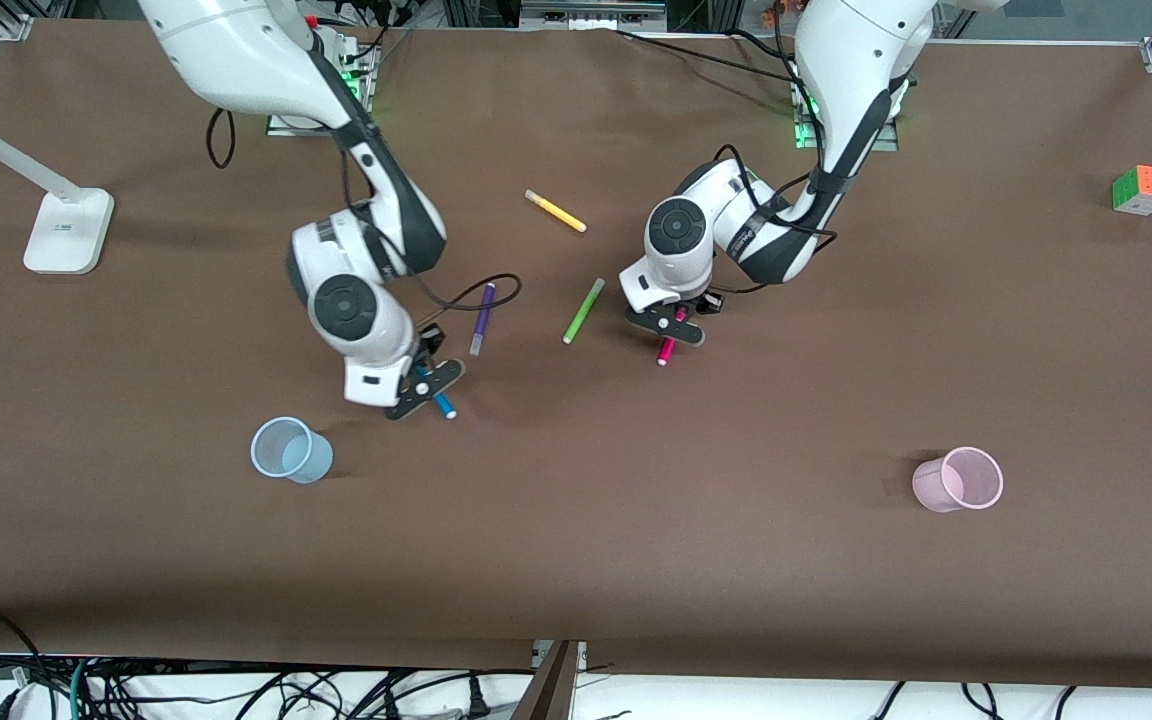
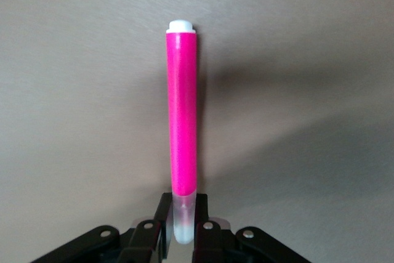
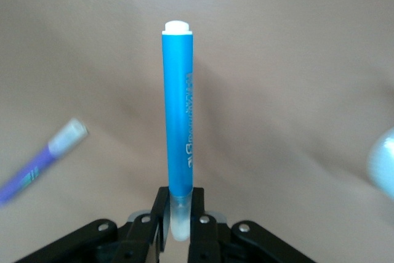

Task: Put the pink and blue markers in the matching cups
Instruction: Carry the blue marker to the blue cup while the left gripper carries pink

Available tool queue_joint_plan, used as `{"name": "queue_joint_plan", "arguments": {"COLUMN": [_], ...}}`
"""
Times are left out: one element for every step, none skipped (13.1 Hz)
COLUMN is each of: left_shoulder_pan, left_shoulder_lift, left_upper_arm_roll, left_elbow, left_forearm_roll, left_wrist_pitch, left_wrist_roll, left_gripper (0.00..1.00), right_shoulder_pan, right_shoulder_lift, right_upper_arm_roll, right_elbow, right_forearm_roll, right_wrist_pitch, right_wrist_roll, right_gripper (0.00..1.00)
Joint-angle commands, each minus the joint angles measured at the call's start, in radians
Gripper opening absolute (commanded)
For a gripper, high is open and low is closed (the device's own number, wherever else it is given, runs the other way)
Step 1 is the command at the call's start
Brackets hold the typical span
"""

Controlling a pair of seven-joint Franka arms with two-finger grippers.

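Observation:
The left gripper should release the pink marker, now over the middle of the table, inside the pale pink cup (image 1: 964, 482), its cap sticking out past the cup's rim.
My left gripper (image 1: 671, 325) is shut on the pale cap of the pink marker (image 1: 667, 350), over the middle of the table beside the lime-green pen. In the left wrist view the pink marker (image 2: 183, 115) sticks straight out from the gripper (image 2: 183, 226). My right gripper (image 1: 424, 385) is shut on the cap of the blue marker (image 1: 443, 404), over the table close to the pale blue cup (image 1: 291, 450). In the right wrist view the blue marker (image 3: 178, 121) points out from the gripper (image 3: 180, 223). The pale pink cup (image 1: 958, 479) stands toward the left arm's end.
A purple pen (image 1: 482, 318), a lime-green pen (image 1: 583, 311) and a yellow pen (image 1: 555, 211) lie between the arms. The purple pen also shows in the right wrist view (image 3: 43, 161). A puzzle cube (image 1: 1143, 189) sits at the left arm's end, a white lamp base (image 1: 66, 230) at the right arm's end.

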Motion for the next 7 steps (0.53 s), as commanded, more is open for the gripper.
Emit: {"name": "queue_joint_plan", "arguments": {"left_shoulder_pan": [0.008,0.009,0.018,0.038,0.061,0.089,0.124], "left_shoulder_lift": [-0.018,-0.016,-0.016,-0.018,-0.018,-0.021,-0.021], "left_upper_arm_roll": [0.003,0.012,0.013,0.012,0.013,0.015,0.017], "left_elbow": [0.171,0.237,0.274,0.305,0.334,0.355,0.375], "left_forearm_roll": [0.027,0.073,0.133,0.188,0.231,0.262,0.301], "left_wrist_pitch": [-0.261,-0.360,-0.427,-0.488,-0.545,-0.589,-0.634], "left_wrist_roll": [0.108,0.152,0.197,0.258,0.344,0.439,0.551], "left_gripper": [0.00,0.00,0.00,0.00,0.00,0.00,0.00], "right_shoulder_pan": [-0.013,-0.015,-0.015,-0.015,-0.015,-0.015,-0.015], "right_shoulder_lift": [-0.005,-0.003,-0.003,-0.003,-0.002,-0.002,0.000], "right_upper_arm_roll": [-0.067,-0.099,-0.118,-0.129,-0.136,-0.143,-0.143], "right_elbow": [0.162,0.208,0.239,0.262,0.276,0.278,0.278], "right_forearm_roll": [-0.012,-0.067,-0.128,-0.190,-0.268,-0.347,-0.426], "right_wrist_pitch": [-0.232,-0.307,-0.360,-0.400,-0.417,-0.418,-0.417], "right_wrist_roll": [-0.189,-0.256,-0.310,-0.367,-0.433,-0.491,-0.532], "right_gripper": [0.00,0.00,0.00,0.00,0.00,0.00,0.00]}}
